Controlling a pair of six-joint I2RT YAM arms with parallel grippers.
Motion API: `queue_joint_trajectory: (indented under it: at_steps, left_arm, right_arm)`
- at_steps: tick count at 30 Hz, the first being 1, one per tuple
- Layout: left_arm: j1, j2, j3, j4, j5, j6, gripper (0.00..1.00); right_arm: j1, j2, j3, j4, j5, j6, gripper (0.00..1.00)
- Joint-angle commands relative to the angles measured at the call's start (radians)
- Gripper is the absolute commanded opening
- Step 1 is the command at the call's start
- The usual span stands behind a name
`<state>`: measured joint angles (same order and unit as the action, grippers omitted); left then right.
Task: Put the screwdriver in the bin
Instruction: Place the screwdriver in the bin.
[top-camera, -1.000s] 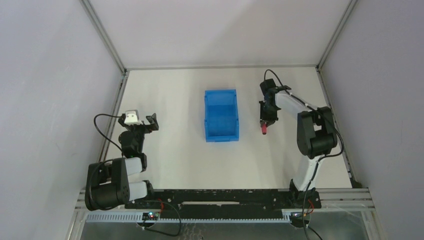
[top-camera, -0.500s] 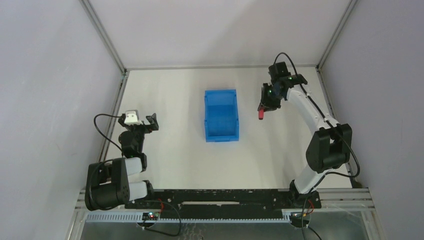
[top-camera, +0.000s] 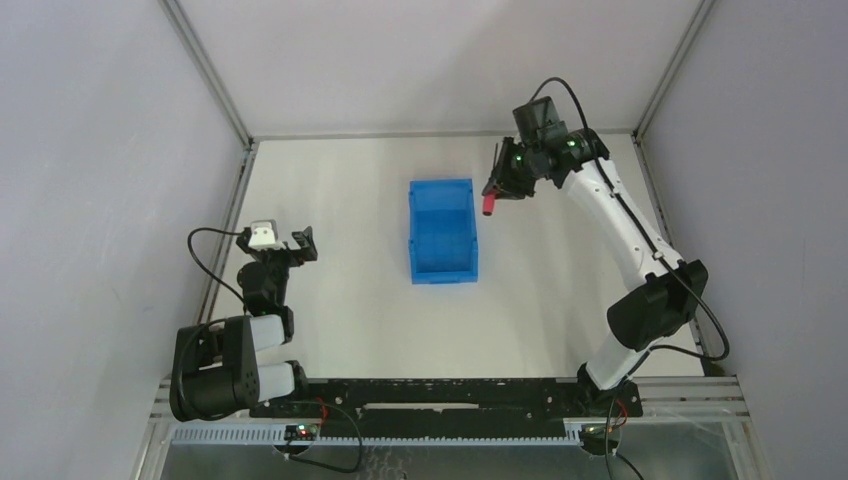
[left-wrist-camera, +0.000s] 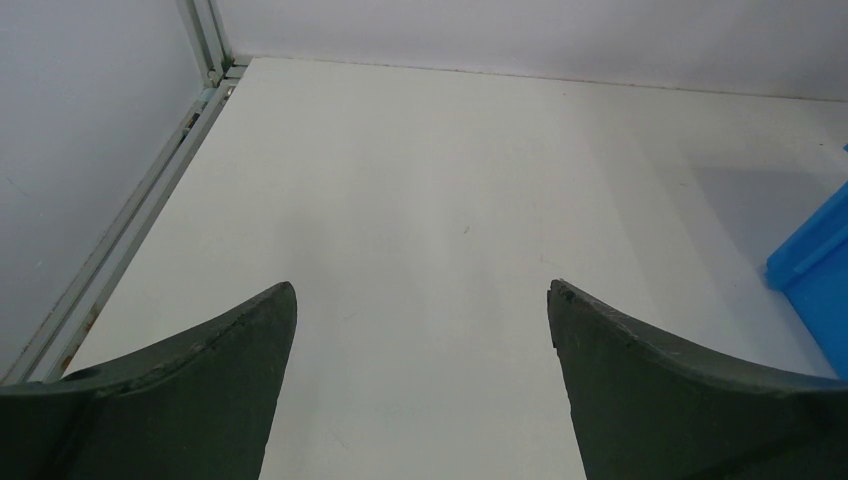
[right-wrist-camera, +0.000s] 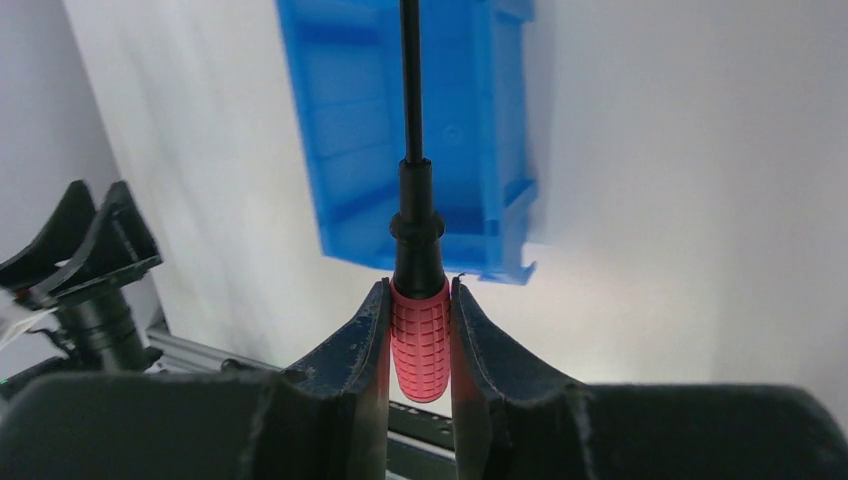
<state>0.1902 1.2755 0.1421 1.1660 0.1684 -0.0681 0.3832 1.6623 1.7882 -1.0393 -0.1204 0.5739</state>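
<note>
My right gripper should set the screwdriver down on the blue bin's bottom (top-camera: 443, 243) (right-wrist-camera: 412, 130), with its red handle pointing to the near side of the bin.
My right gripper (top-camera: 497, 190) is shut on the screwdriver (top-camera: 489, 205), held in the air just right of the blue bin's (top-camera: 442, 231) far right corner. In the right wrist view the fingers (right-wrist-camera: 372, 325) clamp the red gridded handle (right-wrist-camera: 420, 340), and the black shaft points up across the bin (right-wrist-camera: 345, 110) below. My left gripper (top-camera: 290, 243) rests at the left side of the table, open and empty; its wrist view shows bare white table between the fingertips (left-wrist-camera: 270, 320) and a corner of the bin (left-wrist-camera: 812, 265) at the right edge.
The white table is bounded by aluminium rails (top-camera: 232, 205) and grey walls on three sides. A black rail (top-camera: 440, 395) with the arm bases runs along the near edge. The left arm and its cable lie by the left rail.
My right arm has lifted the screwdriver off the table right of the bin and carried it away from me and leftward, up to the bin's far right corner. The left arm has not moved.
</note>
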Motion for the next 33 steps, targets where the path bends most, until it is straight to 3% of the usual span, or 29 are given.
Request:
queue_joint_trajectory:
  at_steps: [1, 17, 33]
  left_arm:
    - [0.008, -0.005, -0.017, 0.044, 0.011, 0.014, 1.0]
    - [0.003, -0.007, -0.017, 0.045, 0.007, 0.016, 1.0]
    - [0.002, -0.006, -0.017, 0.045, 0.005, 0.016, 1.0]
  right_arm:
    - [0.079, 0.02, 0.076, -0.029, 0.057, 0.128, 0.22]
    - [0.302, 0.261, 0.271, -0.119, 0.199, 0.324, 0.23]
    - [0.346, 0.448, 0.278, -0.119, 0.265, 0.42, 0.23]
